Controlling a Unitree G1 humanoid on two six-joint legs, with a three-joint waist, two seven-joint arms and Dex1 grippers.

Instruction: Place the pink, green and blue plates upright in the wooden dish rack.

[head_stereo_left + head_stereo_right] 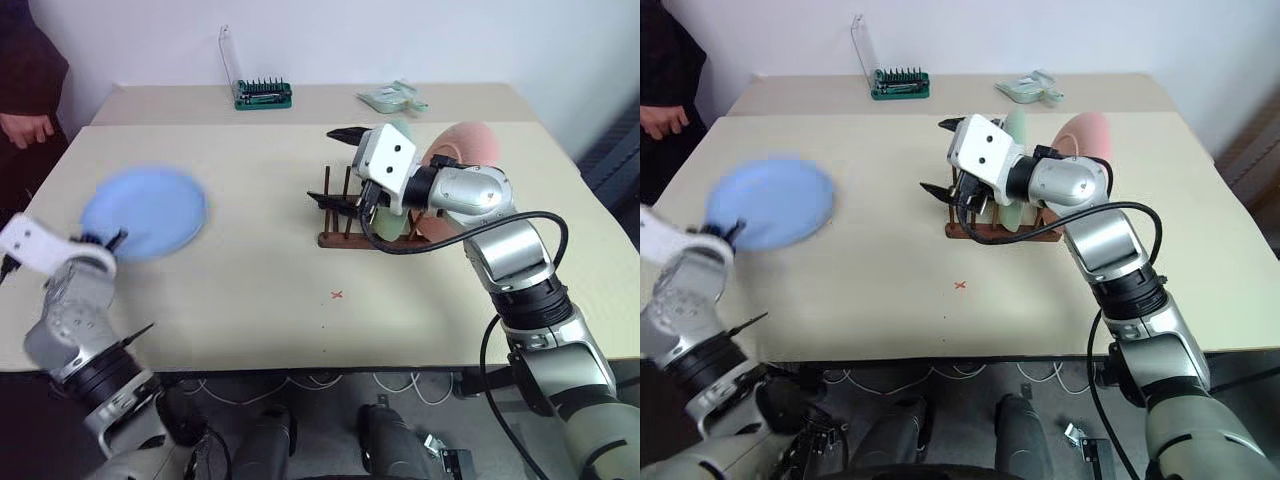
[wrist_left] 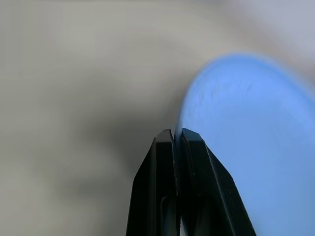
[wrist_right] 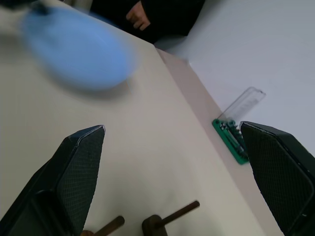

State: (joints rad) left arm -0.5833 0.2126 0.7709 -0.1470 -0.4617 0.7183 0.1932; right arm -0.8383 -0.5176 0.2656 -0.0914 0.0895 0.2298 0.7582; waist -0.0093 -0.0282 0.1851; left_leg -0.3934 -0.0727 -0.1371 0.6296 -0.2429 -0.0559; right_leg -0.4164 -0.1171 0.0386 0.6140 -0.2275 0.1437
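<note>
The blue plate will pass from my left gripper to my right gripper, in the air [image 1: 297, 98] near the left end of the wooden dish rack.
The blue plate [image 1: 145, 212] hangs blurred just above the table's left side, its near rim pinched between the black fingers of my left gripper [image 2: 176, 132], which is shut on it. The wooden dish rack [image 1: 980, 232] stands at mid-table, right of centre. The green plate [image 1: 1017, 125] and the pink plate [image 1: 470, 145] stand upright in it, the pink one farthest right. My right gripper [image 1: 340, 167] hovers open over the rack's left end with nothing between its fingers. It faces the blue plate [image 3: 74, 49].
A green-based bit case [image 1: 262, 93] with a clear raised lid and a clear packet [image 1: 393, 97] lie on the table behind. A person's hand [image 1: 28, 128] shows at the far left edge. A small red cross [image 1: 337, 294] marks the tabletop in front of the rack.
</note>
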